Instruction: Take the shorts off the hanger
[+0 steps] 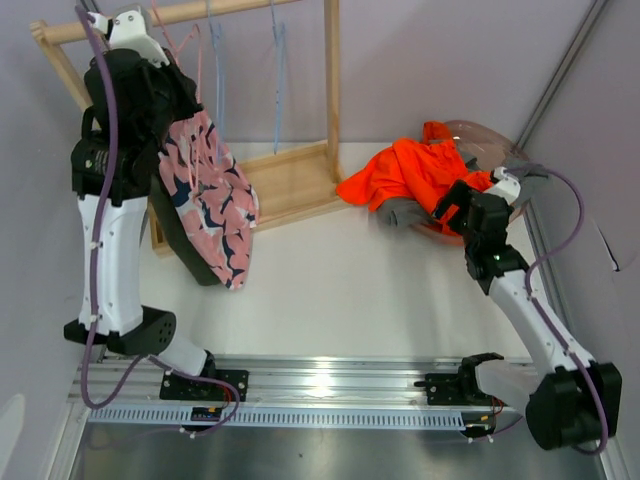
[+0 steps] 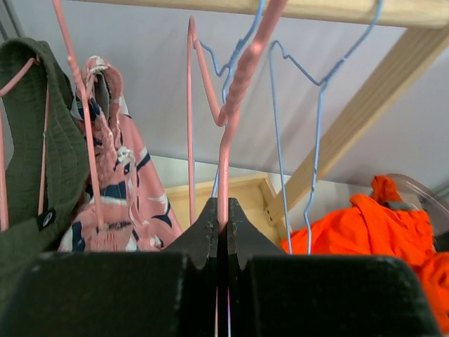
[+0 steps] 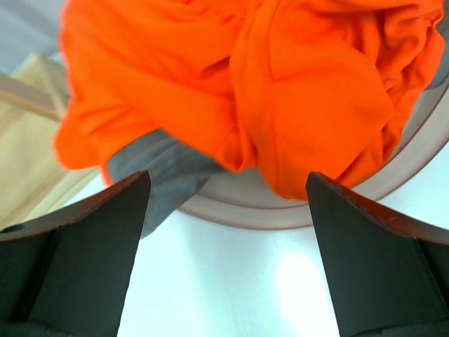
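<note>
My left gripper holds an empty pink hanger; it should open, then take the neighbouring hanger (image 2: pixel 70 54) with the pink patterned shorts before lifting.
My left gripper (image 2: pixel 223 214) is raised at the wooden rack and shut on the wire of a pink hanger (image 2: pixel 235 91) just below its hook. To its left hang the pink patterned shorts (image 2: pixel 119 182) and the dark olive shorts (image 2: pixel 42 161), each on a pink hanger; both show in the top view (image 1: pixel 210 195), (image 1: pixel 185 250). The orange shorts (image 1: pixel 410 170) and grey shorts (image 1: pixel 400 213) lie heaped in a bowl at the right. My right gripper (image 3: pixel 228 179) is open and empty, low over the table just before the bowl's rim (image 3: pixel 245 207), facing the orange (image 3: pixel 280 84) and grey (image 3: pixel 161 175) fabric.
The wooden rack's top rail (image 2: pixel 316 8) carries two empty blue wire hangers (image 2: pixel 316 140). Its base frame (image 1: pixel 290 180) stands on the table at the back. A grey wall lies behind, and the arms' mounting rail (image 1: pixel 330 385) runs along the near edge.
</note>
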{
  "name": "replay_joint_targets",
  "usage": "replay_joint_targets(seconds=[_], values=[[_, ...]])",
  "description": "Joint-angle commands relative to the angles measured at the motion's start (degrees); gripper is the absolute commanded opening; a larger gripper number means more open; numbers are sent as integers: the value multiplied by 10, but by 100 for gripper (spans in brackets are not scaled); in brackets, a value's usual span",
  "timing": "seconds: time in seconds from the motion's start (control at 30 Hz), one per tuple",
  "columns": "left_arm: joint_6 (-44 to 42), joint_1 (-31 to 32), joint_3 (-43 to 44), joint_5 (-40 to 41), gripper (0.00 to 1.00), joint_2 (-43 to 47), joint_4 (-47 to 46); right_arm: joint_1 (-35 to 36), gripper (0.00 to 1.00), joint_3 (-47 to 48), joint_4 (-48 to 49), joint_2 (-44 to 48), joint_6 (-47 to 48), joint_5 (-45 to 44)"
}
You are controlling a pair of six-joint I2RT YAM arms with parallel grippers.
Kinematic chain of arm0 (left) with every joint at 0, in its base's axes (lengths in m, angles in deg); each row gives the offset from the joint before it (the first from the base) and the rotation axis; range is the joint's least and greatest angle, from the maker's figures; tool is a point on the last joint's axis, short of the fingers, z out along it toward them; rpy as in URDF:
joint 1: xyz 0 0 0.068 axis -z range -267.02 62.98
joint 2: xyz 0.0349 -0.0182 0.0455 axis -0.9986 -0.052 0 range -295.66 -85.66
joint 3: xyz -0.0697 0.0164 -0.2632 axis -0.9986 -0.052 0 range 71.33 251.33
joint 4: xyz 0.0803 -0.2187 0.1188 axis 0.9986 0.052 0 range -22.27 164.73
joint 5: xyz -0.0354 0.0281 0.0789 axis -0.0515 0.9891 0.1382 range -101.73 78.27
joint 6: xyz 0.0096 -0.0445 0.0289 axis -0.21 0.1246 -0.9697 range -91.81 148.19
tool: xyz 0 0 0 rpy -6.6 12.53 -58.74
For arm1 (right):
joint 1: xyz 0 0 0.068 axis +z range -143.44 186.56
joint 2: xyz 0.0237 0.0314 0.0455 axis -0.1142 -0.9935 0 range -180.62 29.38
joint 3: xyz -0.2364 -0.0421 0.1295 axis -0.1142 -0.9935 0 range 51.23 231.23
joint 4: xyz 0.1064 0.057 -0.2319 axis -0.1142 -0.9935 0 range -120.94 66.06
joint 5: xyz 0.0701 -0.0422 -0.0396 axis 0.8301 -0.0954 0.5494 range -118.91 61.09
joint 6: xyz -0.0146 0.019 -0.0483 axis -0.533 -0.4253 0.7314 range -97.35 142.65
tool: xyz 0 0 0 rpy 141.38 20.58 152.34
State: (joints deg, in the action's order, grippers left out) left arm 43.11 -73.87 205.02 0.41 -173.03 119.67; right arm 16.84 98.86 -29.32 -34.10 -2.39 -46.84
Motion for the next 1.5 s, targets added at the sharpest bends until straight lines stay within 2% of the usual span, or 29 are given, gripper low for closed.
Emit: replay_joint_targets(seconds=[0.0, 0.03, 0.07, 0.13, 0.17, 0.33, 0.5, 0.77, 1.03, 1.17, 1.2, 1.27, 1.3, 1.4, 1.47], values=[[-28, 1, 29, 43, 0, -55, -37, 9, 99, -41, 28, 67, -35, 32], [-32, -1, 59, 40, 0, -72, -40, 20, 100, -60, 27, 79, -40, 36], [-32, -4, 54, 40, 0, -90, -40, 27, 99, -69, 26, 101, -43, 40], [-26, -19, 117, 27, 0, -147, -27, 47, 99, -96, 33, 118, -42, 39], [-23, -24, 124, 25, 0, -159, -32, 78, 100, -107, 40, 123, -38, 25], [-16, -42, 88, 23, 0, -163, -118, 143, 99, -134, 40, 127, -45, -10], [-5, -48, 92, 9, 0, -180, -100, 182, 100, -133, 41, 129, -42, -32], [1, -49, -3, -14, 0, -138, -96, 206, 99, -120, 21, 139, -44, -53], [6, -49, -12, -35, 2, -120, -63, 252, 99, -113, -11, 165, -50, -97], [0, -49, -39, -60, 17, -78, -55, 277, 99, -106, -33, 176, -49, -117], [-6, -49, -54, -66, 31, -65, -57, 281, 99, -105, -37, 180, -48, -126], [-13, -49, -76, -76, 47, -27, -65, 289, 99, -99, -48, 184, -48, -132], [-16, -49, -83, -74, 59, -14, -67, 295, 99, -98, -50, 186, -47, -135], [-17, -49, -98, -64, 75, 27, -67, 305, 99, -92, -56, 186, -48, -141], [-19, -49, -99, -42, 77, 44, -64, 311, 99, -88, -63, 184, -51, -144]])
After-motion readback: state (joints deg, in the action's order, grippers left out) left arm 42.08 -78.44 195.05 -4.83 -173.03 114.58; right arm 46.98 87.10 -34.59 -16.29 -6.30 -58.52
